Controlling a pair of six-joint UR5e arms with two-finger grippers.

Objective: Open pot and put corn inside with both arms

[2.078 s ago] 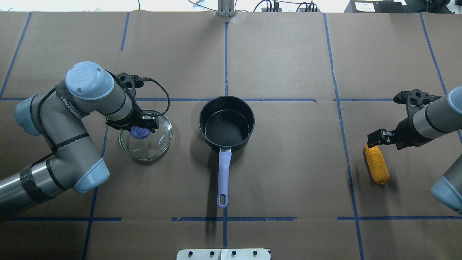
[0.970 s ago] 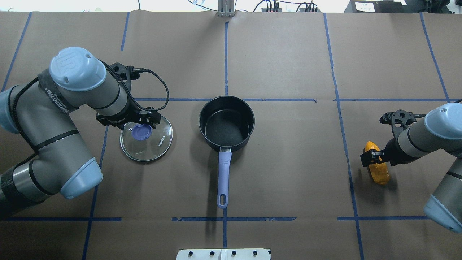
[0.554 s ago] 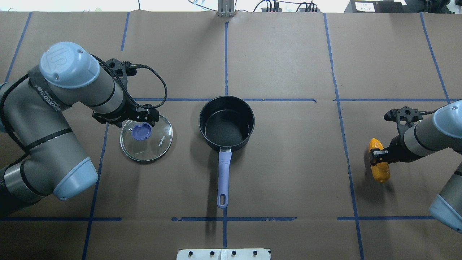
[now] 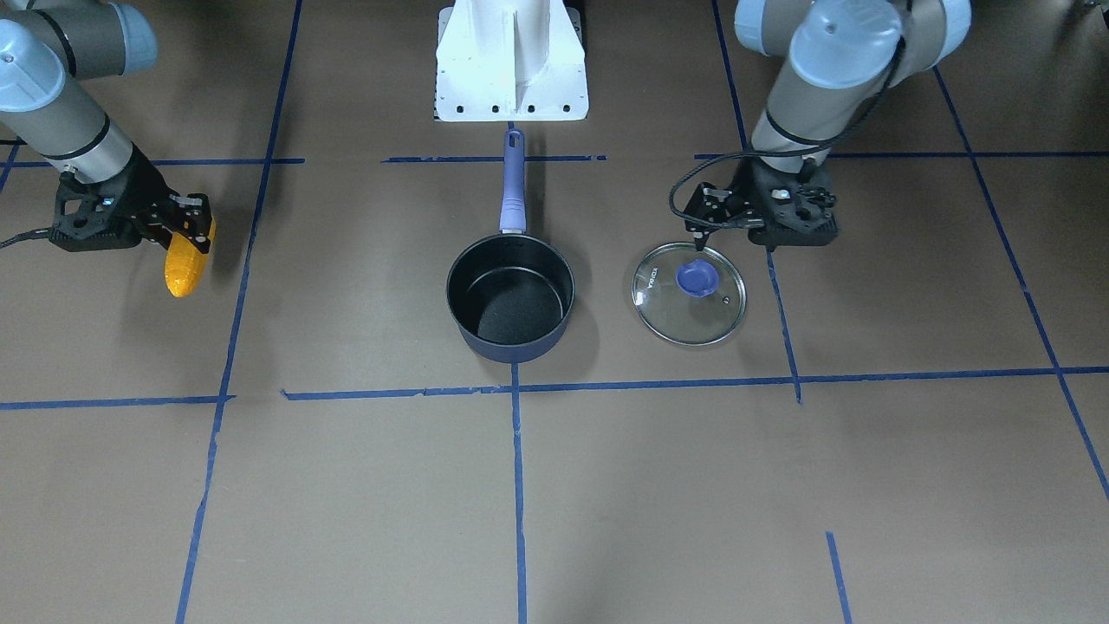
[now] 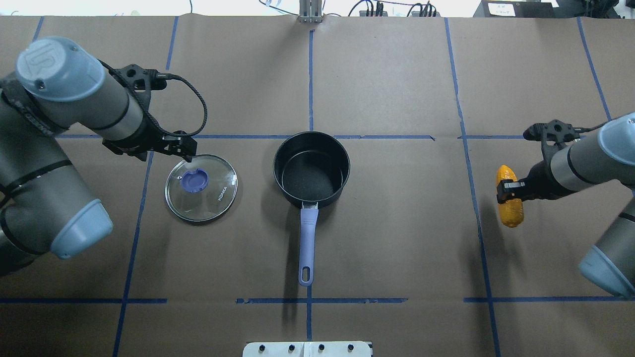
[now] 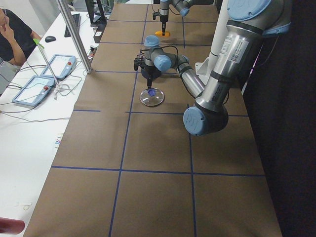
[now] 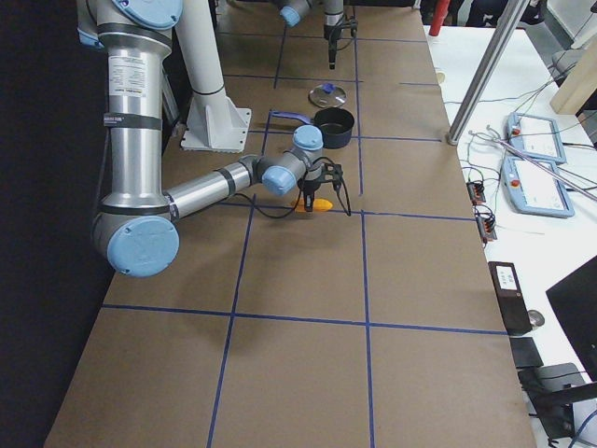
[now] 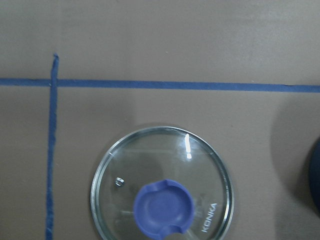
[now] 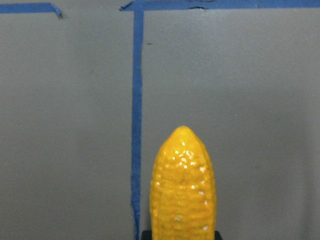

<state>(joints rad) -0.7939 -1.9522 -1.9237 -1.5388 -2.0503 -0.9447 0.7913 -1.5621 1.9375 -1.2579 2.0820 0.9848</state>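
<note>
My right gripper has the corn. It will let go of the corn from above the open pot (image 4: 506,296), so that the corn drops in.
The pot (image 5: 311,168) stands open at the table's middle, black inside and empty, its lavender handle (image 5: 307,238) pointing at the robot. It also shows in the front view (image 4: 511,296). The glass lid (image 5: 201,187) with its blue knob (image 5: 194,180) lies flat on the table to the pot's left. My left gripper (image 5: 184,150) hangs open and empty above the lid, apart from it. My right gripper (image 5: 507,191) is shut on the corn (image 5: 510,203) and holds it above the table at the far right. The corn also shows in the right wrist view (image 9: 183,190).
Blue tape lines (image 5: 311,137) divide the brown paper table cover. The white base stand (image 4: 511,69) sits behind the pot handle. In the left side view, control boxes (image 6: 54,66) and a metal post (image 6: 74,34) stand beside the table.
My left gripper let go of the lid's knob and rose up. My right gripper came down, shut on the corn and lifted it off the table.
</note>
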